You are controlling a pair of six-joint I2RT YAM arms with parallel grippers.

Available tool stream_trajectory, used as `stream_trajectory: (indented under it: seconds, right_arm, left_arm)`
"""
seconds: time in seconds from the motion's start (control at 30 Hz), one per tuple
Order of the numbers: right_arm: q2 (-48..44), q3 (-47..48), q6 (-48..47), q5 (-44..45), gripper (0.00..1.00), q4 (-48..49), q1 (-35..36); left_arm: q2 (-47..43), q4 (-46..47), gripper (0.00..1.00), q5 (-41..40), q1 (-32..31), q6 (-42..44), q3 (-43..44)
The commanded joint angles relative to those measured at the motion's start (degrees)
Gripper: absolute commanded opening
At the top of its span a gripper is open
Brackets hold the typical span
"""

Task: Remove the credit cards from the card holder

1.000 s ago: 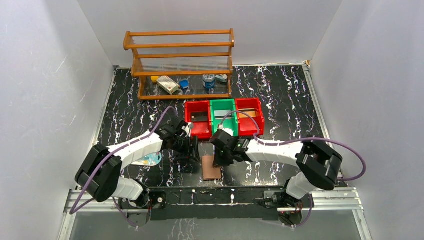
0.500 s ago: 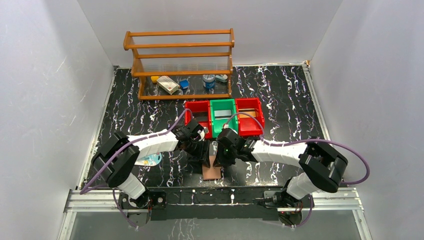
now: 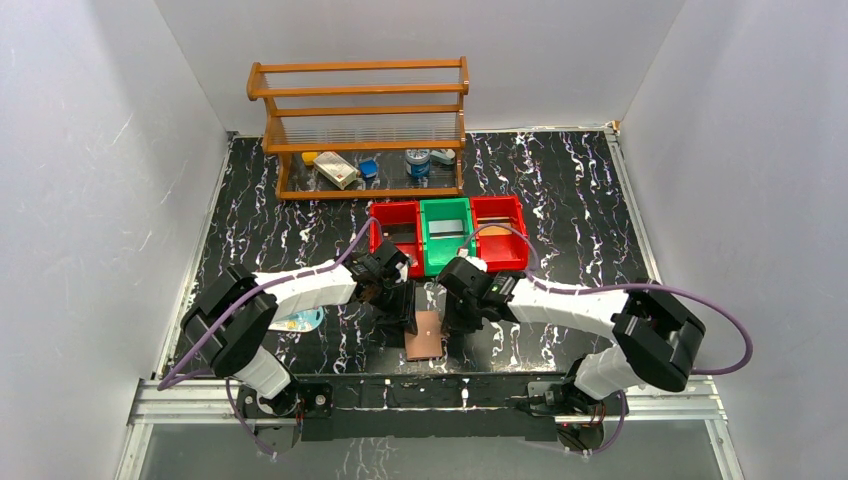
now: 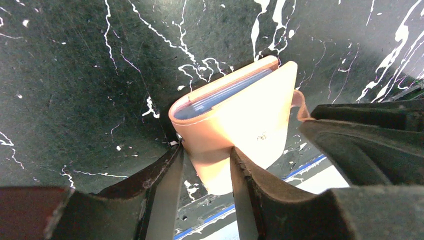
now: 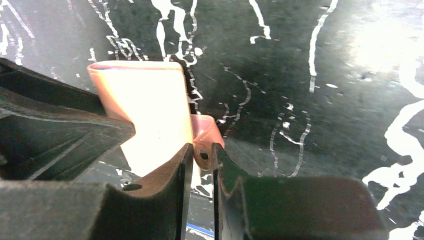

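The right gripper pinches only the end of the snap tab, so it should open and take the snap tab deeper (image 5: 206, 136) before it pulls the card holder round.
The card holder (image 3: 425, 337), a reddish-brown folded wallet, sits on the black marble table near the front edge, between both grippers. My left gripper (image 4: 206, 165) straddles its spine-side corner, and both fingers press the leather. Pale bluish pocket edges (image 4: 225, 94) show between the covers. My right gripper (image 5: 202, 155) is shut on the wallet's snap tab (image 5: 204, 135), which sticks out from the right side of the card holder (image 5: 150, 110). In the top view the left gripper (image 3: 406, 312) and right gripper (image 3: 450, 318) flank the wallet. The credit cards are hidden inside the folded covers.
A red bin (image 3: 396, 240), a green bin (image 3: 446, 232) and a second red bin (image 3: 498, 232) stand just behind the grippers. A wooden rack (image 3: 360, 130) with small items is at the back. A flat pale blue and orange thing (image 3: 300, 320) lies under the left forearm.
My left arm swung right to the wallet and its jaws narrowed around the corner. The right gripper shifted slightly right while holding the tab.
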Motion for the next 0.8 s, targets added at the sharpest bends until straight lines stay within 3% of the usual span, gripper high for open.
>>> stream_trajectory:
  seconds: [0.0,0.13,0.27,0.6,0.77]
  right_arm:
    - [-0.9,4.4,0.2,6.2,0.29,-12.5,-0.1]
    - [-2.8,4.5,0.5,9.0,0.4,-15.5,-0.1]
    - [-4.1,4.8,-1.7,5.5,0.48,-12.0,-0.4]
    - [0.2,8.6,-4.4,-0.9,0.49,-9.5,-0.9]
    - [2.7,8.3,-4.9,-2.2,0.44,-8.1,-0.9]
  left_arm:
    - [-0.2,-3.4,0.39,-5.6,0.1,1.3,-1.1]
    - [-1.1,-3.4,0.39,-5.4,0.1,1.6,-1.1]
    - [-1.6,-3.4,0.4,-4.2,0.1,2.6,-0.8]
    - [-1.0,-3.4,0.41,-2.0,0.1,4.0,0.3]
    - [-0.9,-3.4,0.41,-1.9,0.1,4.1,0.3]
